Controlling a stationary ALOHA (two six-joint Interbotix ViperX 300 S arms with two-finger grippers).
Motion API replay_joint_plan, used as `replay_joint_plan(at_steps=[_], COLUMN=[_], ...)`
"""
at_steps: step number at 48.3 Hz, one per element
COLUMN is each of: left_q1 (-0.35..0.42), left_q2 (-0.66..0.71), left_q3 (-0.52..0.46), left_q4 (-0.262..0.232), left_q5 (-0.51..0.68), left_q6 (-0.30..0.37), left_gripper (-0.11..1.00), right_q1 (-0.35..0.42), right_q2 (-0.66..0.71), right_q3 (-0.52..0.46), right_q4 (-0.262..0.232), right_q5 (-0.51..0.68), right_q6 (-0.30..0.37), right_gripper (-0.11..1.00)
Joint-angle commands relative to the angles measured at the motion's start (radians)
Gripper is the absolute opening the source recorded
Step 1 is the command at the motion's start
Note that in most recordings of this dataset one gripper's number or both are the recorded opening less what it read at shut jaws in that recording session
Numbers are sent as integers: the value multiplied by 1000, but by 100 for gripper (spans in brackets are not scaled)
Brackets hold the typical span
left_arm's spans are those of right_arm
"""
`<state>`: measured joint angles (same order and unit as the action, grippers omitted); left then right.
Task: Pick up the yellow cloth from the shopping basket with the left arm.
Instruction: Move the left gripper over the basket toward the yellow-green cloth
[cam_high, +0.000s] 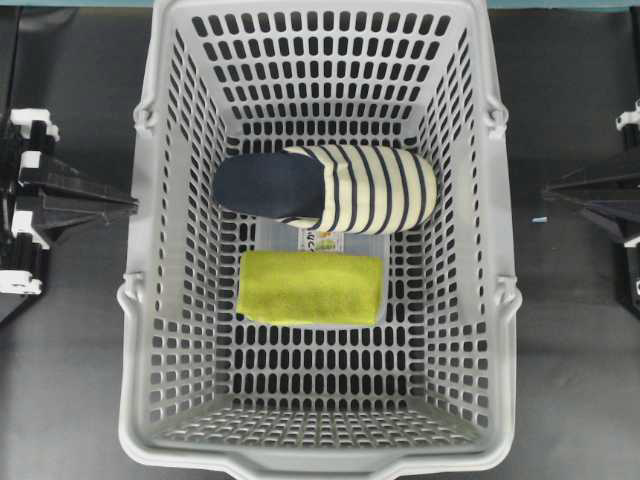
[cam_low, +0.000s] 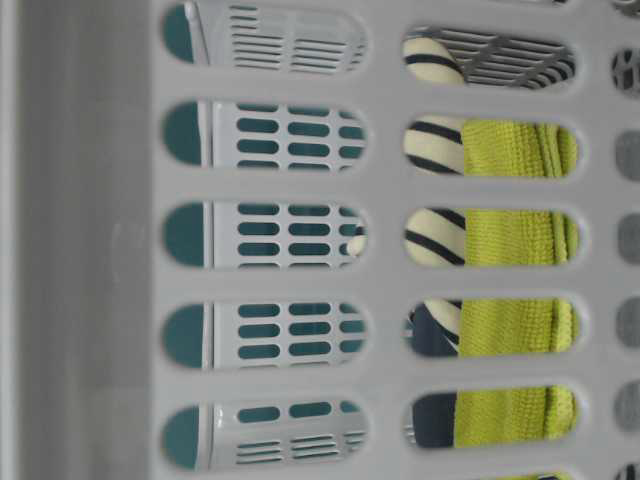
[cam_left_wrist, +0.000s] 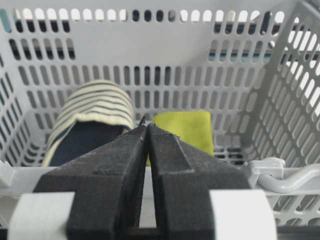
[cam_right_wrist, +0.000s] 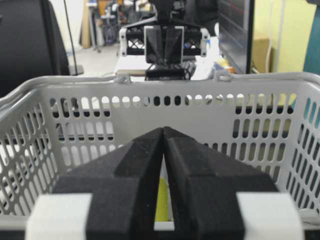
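The middle of the folded yellow cloth (cam_high: 310, 287) (cam_left_wrist: 187, 134), between its two long edges, is the next place my left gripper should go to and close.
The yellow cloth (cam_high: 310, 287) lies folded flat on a clear plastic container in the grey shopping basket (cam_high: 505, 380), towards the front. It also shows in the left wrist view (cam_left_wrist: 184, 130) and the table-level view (cam_low: 510, 240). My left gripper (cam_high: 128, 205) sits outside the basket's left wall, level with the rim. In its own view the left gripper (cam_left_wrist: 148, 127) is shut and empty, with the tips touching. My right gripper (cam_high: 548, 190) sits outside the right wall. In its own view the right gripper (cam_right_wrist: 163, 130) is shut and empty.
A cream-and-navy striped slipper (cam_high: 330, 188) lies just behind the cloth, also in the left wrist view (cam_left_wrist: 95, 107). A clear plastic container (cam_high: 322, 241) with a label lies under both. The basket's tall lattice walls (cam_left_wrist: 150, 45) stand between each gripper and the cloth.
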<state>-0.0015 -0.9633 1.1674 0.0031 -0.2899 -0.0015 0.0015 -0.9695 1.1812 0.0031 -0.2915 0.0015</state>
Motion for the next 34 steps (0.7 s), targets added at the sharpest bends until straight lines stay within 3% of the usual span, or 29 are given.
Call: replay_joint_plan(at_steps=[1,5,17,34], left_q1=[0,-2,-17,-61], left_q2=[-8,-3,80,268], left_q3=[-52,-107,-287,-472], left_q4=[41,41,41,41], left_q5=[21,100,390,555], left_q6=[-18,-25,-26,-26], left_gripper=[6,0,0,0], right_q1=[2,2,17,17], right_q2=[11,11,17,51], right_q3=[-20,-21,-57,-138], right_q4=[3,8,9,8], right_q5=[-6,3,52,202], right_q6=[8,15,77,64], right_gripper=[0,0,0,3])
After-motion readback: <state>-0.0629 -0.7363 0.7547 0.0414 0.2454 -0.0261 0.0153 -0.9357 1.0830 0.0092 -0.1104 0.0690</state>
